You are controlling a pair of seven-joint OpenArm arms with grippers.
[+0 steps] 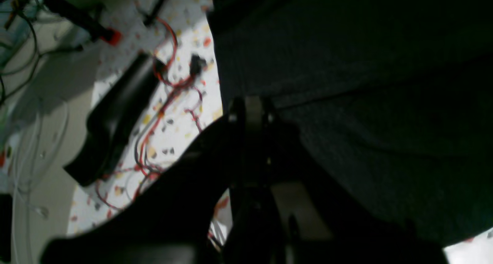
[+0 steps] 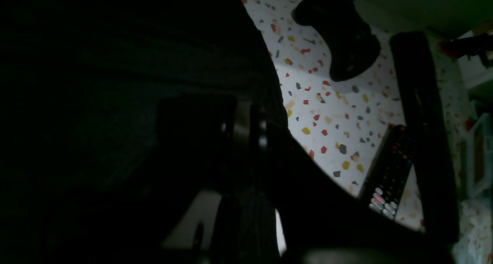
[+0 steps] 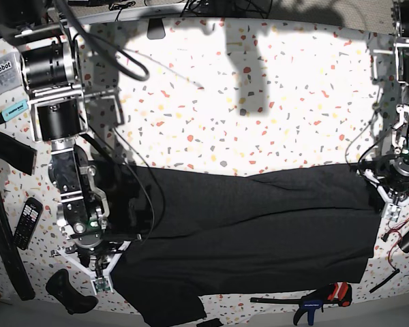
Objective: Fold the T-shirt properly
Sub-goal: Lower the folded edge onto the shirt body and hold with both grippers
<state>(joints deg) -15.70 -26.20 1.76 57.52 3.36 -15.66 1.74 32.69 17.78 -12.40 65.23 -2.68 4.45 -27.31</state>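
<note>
Next, my left gripper lets go of the folded edge on the T-shirt's lower layer, at the side [image 3: 377,229] facing the red wires.
The T-shirt [image 3: 259,225] lies as a broad dark band across the speckled table [image 3: 259,102], with a flap hanging toward the front left. It fills most of the left wrist view [image 1: 366,102] and the left half of the right wrist view [image 2: 115,83]. My left gripper [image 3: 384,193] is at the shirt's right edge. Its fingers [image 1: 249,108] are pressed together with fabric gathered around them. My right gripper [image 3: 116,255] is at the shirt's left edge, its jaws [image 2: 243,121] shut in dark cloth.
A black remote [image 3: 27,221] [image 2: 389,175], a black game controller [image 3: 68,289] [image 2: 342,37] and a black strap [image 3: 3,245] lie left of the shirt. Red wires [image 3: 405,238] [image 1: 169,87] lie at the right edge. A clamp [image 3: 320,296] rests by the front edge.
</note>
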